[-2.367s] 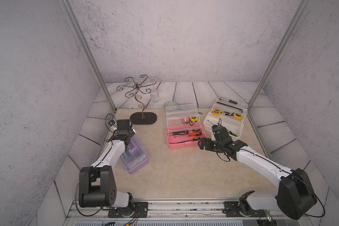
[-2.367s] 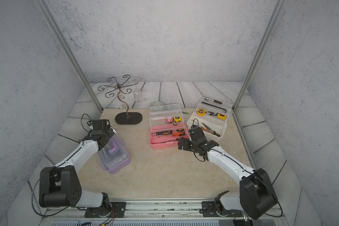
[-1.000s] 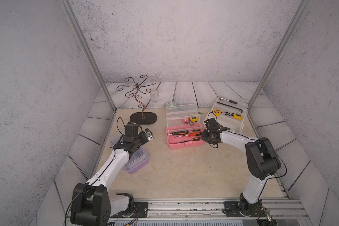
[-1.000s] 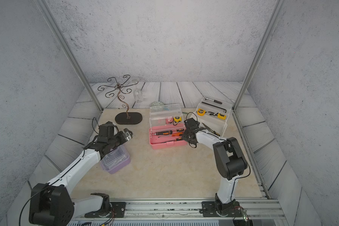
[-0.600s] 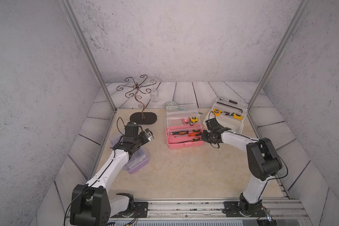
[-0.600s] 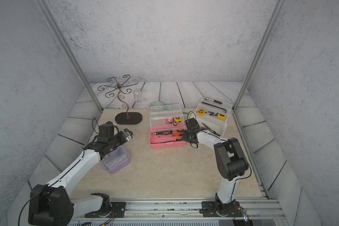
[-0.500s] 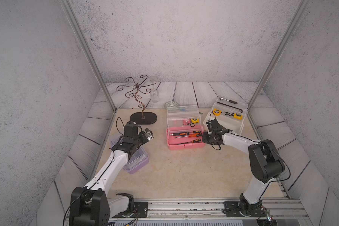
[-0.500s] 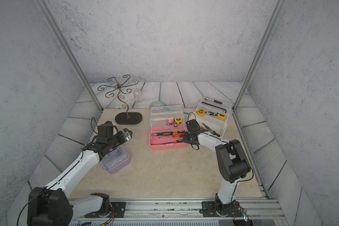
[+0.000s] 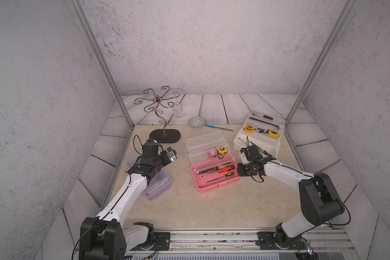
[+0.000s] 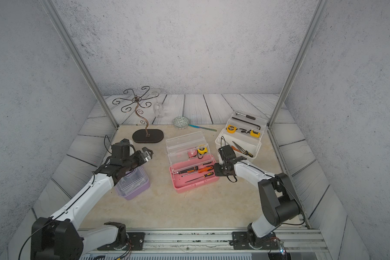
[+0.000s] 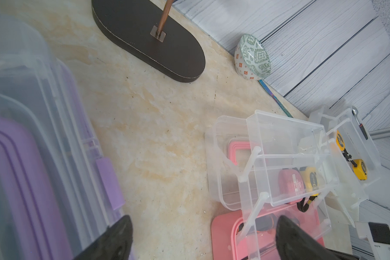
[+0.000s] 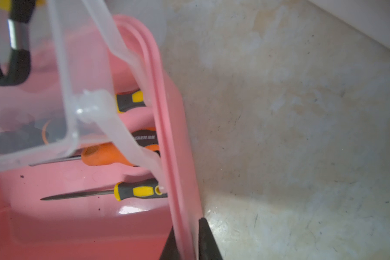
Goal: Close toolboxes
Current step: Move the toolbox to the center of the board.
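The pink toolbox is held mid-side in my right gripper with its trays facing the back, so that gripper should take the front corner point(image 9: 238, 177) and turn the trays toward my left gripper.
Three toolboxes stand on the beige mat. The purple toolbox point(image 9: 158, 186) point(image 10: 133, 184) point(image 11: 20, 180) at the left has its clear lid down. My left gripper point(image 9: 171, 155) point(image 10: 148, 154) point(image 11: 203, 236) hovers open over its right edge, holding nothing. In the middle, the pink toolbox point(image 9: 218, 185) point(image 10: 196, 185) point(image 11: 223, 234) point(image 12: 178, 146) is open, its clear trays folded back and screwdrivers in the base. My right gripper point(image 9: 240, 172) point(image 10: 216, 170) point(image 12: 186, 236) is shut on its right wall. The white toolbox point(image 9: 268, 146) point(image 10: 218, 140) at the back right is open.
A wire stand on a dark oval base point(image 9: 164, 136) is behind the purple toolbox. A clear glass point(image 9: 177, 108), a patterned bowl point(image 9: 197, 122) and a thin iridescent stick point(image 9: 218, 128) lie along the back edge. Metal posts rise at both back corners.
My right gripper's jaws have closed onto the pink toolbox's right wall, and the whole box has been pulled toward the front and turned slightly. The left arm has stayed nearly still.
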